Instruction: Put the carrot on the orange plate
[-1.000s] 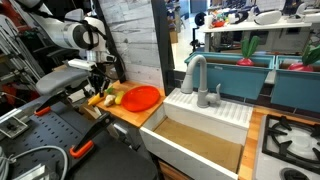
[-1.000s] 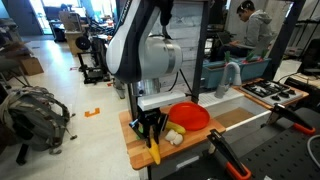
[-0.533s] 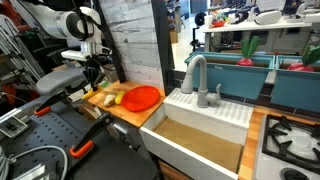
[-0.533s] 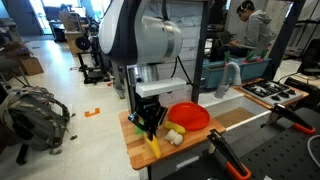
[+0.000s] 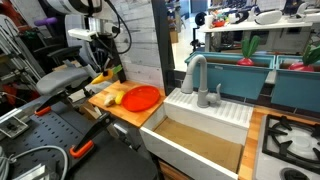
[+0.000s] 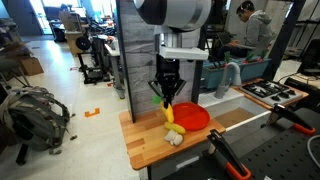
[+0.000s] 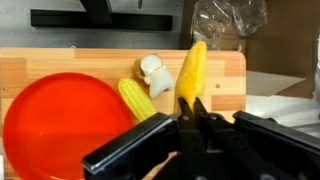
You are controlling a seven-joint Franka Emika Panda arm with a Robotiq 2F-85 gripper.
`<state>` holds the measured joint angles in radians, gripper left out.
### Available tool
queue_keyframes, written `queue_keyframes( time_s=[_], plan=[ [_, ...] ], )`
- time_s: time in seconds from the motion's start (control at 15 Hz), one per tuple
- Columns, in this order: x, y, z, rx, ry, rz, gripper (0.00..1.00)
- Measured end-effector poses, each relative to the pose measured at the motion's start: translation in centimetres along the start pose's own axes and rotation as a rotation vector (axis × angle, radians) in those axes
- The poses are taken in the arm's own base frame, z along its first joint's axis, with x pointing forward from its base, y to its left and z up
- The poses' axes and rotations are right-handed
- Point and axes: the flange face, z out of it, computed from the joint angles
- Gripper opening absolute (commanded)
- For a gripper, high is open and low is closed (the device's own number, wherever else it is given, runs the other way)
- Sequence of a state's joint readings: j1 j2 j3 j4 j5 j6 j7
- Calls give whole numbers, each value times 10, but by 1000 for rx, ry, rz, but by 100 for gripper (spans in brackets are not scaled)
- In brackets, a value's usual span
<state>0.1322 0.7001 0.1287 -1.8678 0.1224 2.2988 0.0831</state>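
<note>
I should let go of the carrot on the orange plate's inner side (image 5: 135,95) (image 7: 94,133) toward the corn cob, close to the plate's middle. The carrot is now above the board beside the plate.
The orange plate (image 5: 143,97) (image 6: 192,118) lies on the wooden board; in the wrist view it fills the lower left (image 7: 55,125). My gripper (image 6: 166,97) (image 5: 103,70) hangs above the board beside the plate's edge. Its fingers (image 7: 190,108) are shut on the carrot, a long yellow piece with a green top that shows under the fingertips in both exterior views (image 6: 167,104) (image 5: 100,76). In the wrist view a large yellow stretch of the carrot (image 7: 160,168) shows between and above the fingers.
On the wooden board (image 7: 80,62) lie a corn cob (image 7: 135,97) and a white piece (image 7: 152,70) (image 6: 173,138). A white sink (image 5: 200,130) with a grey faucet (image 5: 197,75) adjoins the board.
My gripper has risen from the board's food pieces, carrying the carrot up, and moved sideways toward the orange plate's edge.
</note>
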Motion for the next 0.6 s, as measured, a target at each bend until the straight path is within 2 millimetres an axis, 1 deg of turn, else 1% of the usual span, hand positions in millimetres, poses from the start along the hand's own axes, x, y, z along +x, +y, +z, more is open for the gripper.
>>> queue_keyframes(
  time_s=[0.13, 0.33, 0.47, 0.6],
  plan=[
    [6, 33, -10, 42, 13, 80, 2],
    [11, 79, -14, 99, 20, 190, 2],
    [14, 102, -11, 126, 21, 248, 2],
    [19, 119, -5, 142, 27, 299, 2]
  ],
)
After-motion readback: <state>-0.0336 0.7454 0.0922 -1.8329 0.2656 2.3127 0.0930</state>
